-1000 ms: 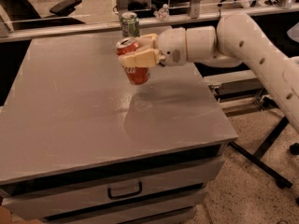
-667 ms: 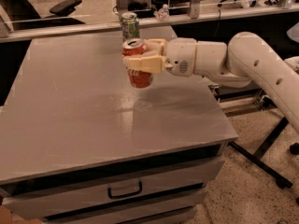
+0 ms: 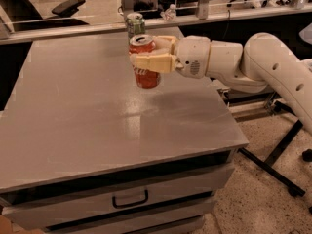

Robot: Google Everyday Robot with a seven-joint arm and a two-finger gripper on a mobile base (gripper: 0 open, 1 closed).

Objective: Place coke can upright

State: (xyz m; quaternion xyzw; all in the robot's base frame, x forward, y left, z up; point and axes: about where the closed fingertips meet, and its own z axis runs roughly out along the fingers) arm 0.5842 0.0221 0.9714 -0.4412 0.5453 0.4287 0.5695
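Observation:
The coke can will stand upright on the grey table (image 3: 153,106), released well in front of the green-and-white can.
The coke can (image 3: 146,77) is red-orange with a silver top and stands upright, held just above or on the grey table (image 3: 87,111) near its far right part. My gripper (image 3: 145,58) reaches in from the right and is shut on the can, its cream fingers (image 3: 151,62) wrapped around the can's upper half. The lower half of the can shows below the fingers.
A green-and-white can (image 3: 135,25) stands upright at the table's far edge, just behind the coke can. The white arm (image 3: 253,62) stretches over the table's right edge. A drawer with a handle (image 3: 129,199) is under the tabletop. Office chairs and a rail stand behind.
The can has turned from slightly tilted to upright in the gripper, and the wrist has rotated and lowered a little. The green can has not moved.

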